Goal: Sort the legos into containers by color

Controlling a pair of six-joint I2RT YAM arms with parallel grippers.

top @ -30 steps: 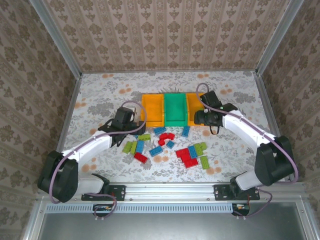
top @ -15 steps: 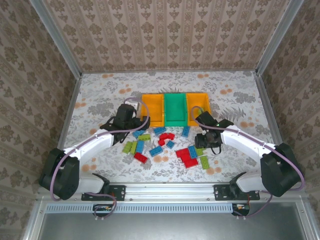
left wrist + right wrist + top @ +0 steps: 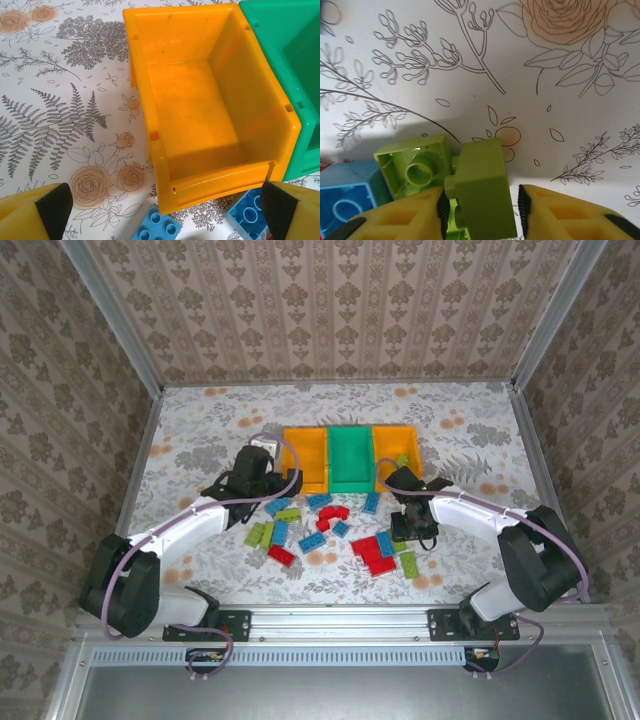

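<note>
The tilted lime lego's (image 3: pixel 484 187) studs touch the upturned one, so next, when my right gripper closes and moves towards the orange bin, both legos will come along together.
The lime green lego (image 3: pixel 480 190) lies tilted on the table between the jaws of my right gripper (image 3: pixel 480 202). Its left pad touches the studs; a thin gap shows at the right pad. An upturned lime lego (image 3: pixel 415 167) and a blue lego (image 3: pixel 345 197) lie beside it. In the top view the right gripper (image 3: pixel 412 530) is at the pile's right end. My left gripper (image 3: pixel 262 480) stands open in front of the left orange container (image 3: pixel 150 115), with nothing between its fingertips (image 3: pixel 55 207). The green container (image 3: pixel 350 458) stands in the middle.
Red (image 3: pixel 375 555), blue (image 3: pixel 279 532) and lime (image 3: pixel 288 514) legos lie scattered between the arms. The right orange container (image 3: pixel 408 435) holds something lime. Metal frame rails and patterned walls close the table in on all sides.
My right arm came down from the right orange container to the pile, and its jaws have narrowed around the lime lego. The left gripper shifted slightly toward the left orange container.
</note>
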